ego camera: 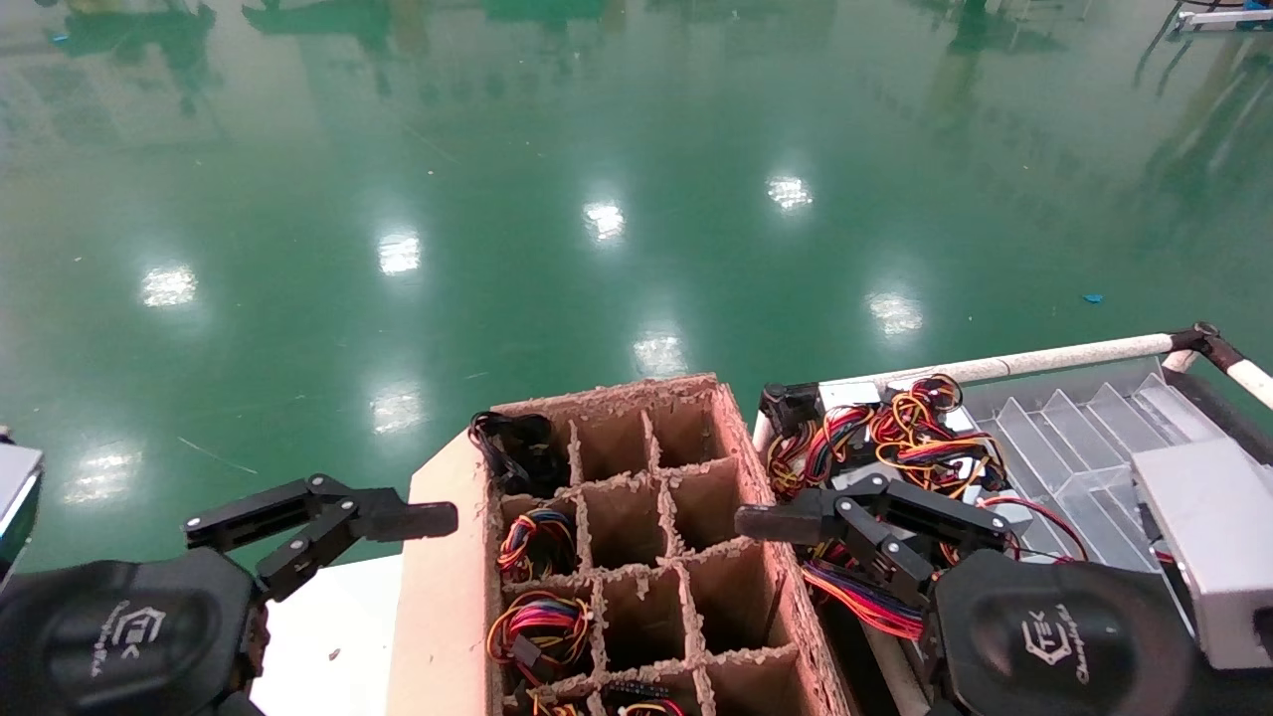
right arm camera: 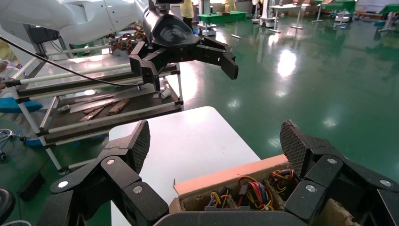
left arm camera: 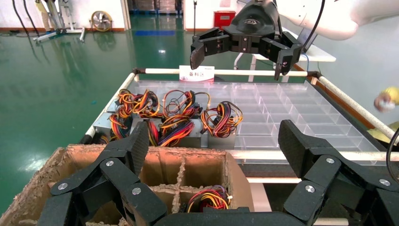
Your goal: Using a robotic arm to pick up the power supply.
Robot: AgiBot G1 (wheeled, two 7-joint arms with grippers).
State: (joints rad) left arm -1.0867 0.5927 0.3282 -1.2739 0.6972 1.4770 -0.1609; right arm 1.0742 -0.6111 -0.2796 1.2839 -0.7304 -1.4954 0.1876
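Note:
The right gripper I control will close on the coloured wires of the power supply (ego camera: pixel 651 708) in the nearest middle cell of the cardboard box, next to the black connector.
Several power supplies (ego camera: pixel 895 438), grey metal blocks with bundles of coloured wires, lie at the far left end of a clear divided tray (ego camera: pixel 1074 447); the left wrist view shows them (left arm camera: pixel 179 117) past the cardboard box (left arm camera: pixel 235 179). My right robotic arm's gripper (ego camera: pixel 771 607) hangs open, one finger reaching over the wires, touching none. In its own view the right gripper (right arm camera: pixel 216 141) holds nothing and looks across the box. My left gripper (ego camera: pixel 418 587) stands open at the box's left side, empty (left arm camera: pixel 216 146).
The divided cardboard box (ego camera: pixel 448 597) holds more wire bundles (ego camera: pixel 537 542) in its left cells. A large grey part of my right arm hangs over the tray's right. A white rail (ego camera: pixel 1044 358) frames the tray. A white table (ego camera: pixel 328 626) lies left of the box.

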